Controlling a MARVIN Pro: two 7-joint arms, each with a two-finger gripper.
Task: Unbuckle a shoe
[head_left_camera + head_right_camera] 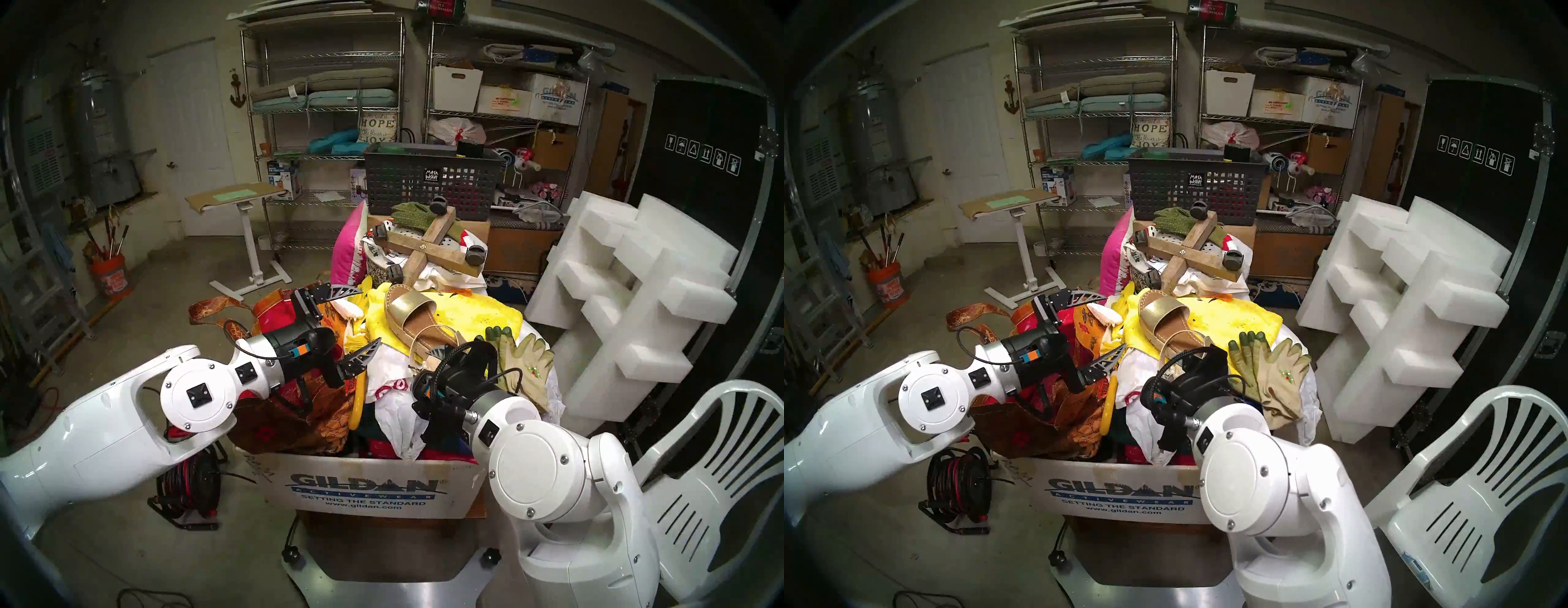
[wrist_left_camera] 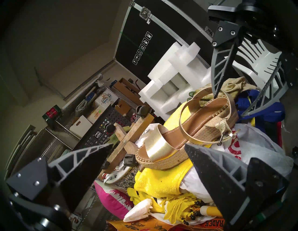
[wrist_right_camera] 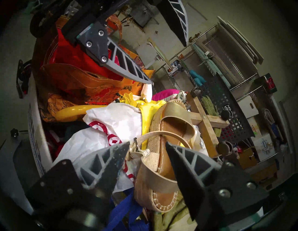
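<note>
Next, my right gripper opens wider, shifts over and closes on the strap tab [image 3: 151, 161] beside the buckle, since its fingers now span from the buckle to the footbed.
The shoe [image 1: 418, 322] [image 1: 1168, 325] is an espadrille sandal with a jute sole, a wide gold toe band and a thin gold ankle strap. It lies on a yellow towel [image 1: 479, 318] on top of a heaped box. Its small buckle [image 2: 223, 137] [image 3: 136, 146] hangs at the side of the heel. My right gripper [image 3: 148, 143] [image 2: 229, 105] is part-closed on the heel end, one fingertip right beside the buckle and the other over the footbed. My left gripper [image 1: 369, 316] [image 2: 148, 145] stands wide open to the left of the shoe and holds nothing.
Tan gloves [image 1: 522, 365] with green fingers lie just right of the heel. A white plastic bag [image 3: 112, 125] lies under the buckle. A wooden caster cross [image 1: 432, 246] and a mesh basket [image 1: 428, 182] stand behind. White foam blocks [image 1: 628, 297] and a chair [image 1: 700, 488] stand to the right.
</note>
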